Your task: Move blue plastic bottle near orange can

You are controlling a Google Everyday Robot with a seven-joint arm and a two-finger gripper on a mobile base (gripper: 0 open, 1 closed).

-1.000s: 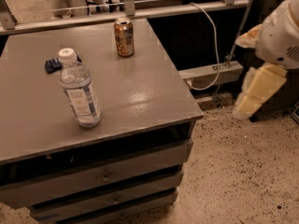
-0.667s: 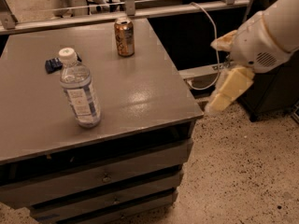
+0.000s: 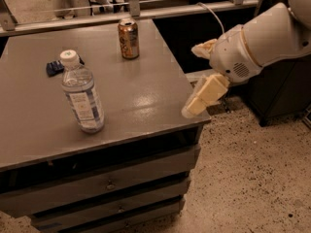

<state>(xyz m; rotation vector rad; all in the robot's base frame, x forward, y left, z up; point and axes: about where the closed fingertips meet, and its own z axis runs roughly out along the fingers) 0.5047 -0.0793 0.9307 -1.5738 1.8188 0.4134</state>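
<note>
I need to next grip the plastic bottle's middle, at the label's upper part [image 3: 82,94].
The plastic bottle [image 3: 82,95], clear with a white cap and a white-and-blue label, stands upright on the grey table's [image 3: 146,96] left front part. The orange can [image 3: 129,39] stands upright at the table's far middle, well apart from the bottle. My gripper [image 3: 195,79] hangs over the table's right edge, to the right of both objects and touching neither. Its two cream fingers [image 3: 205,93] stand apart and hold nothing.
A small flat dark-blue wrapped bar [image 3: 54,67] lies just behind the bottle at the left. A metal rail [image 3: 97,18] runs behind the table. Drawers [image 3: 107,183] sit below the tabletop. Speckled floor [image 3: 252,178] lies to the right, and a dark cabinet [image 3: 282,91] stands behind my arm.
My arm and gripper have moved left from beyond the table's right side to its right edge. The bottle, the can and the bar have not moved.
</note>
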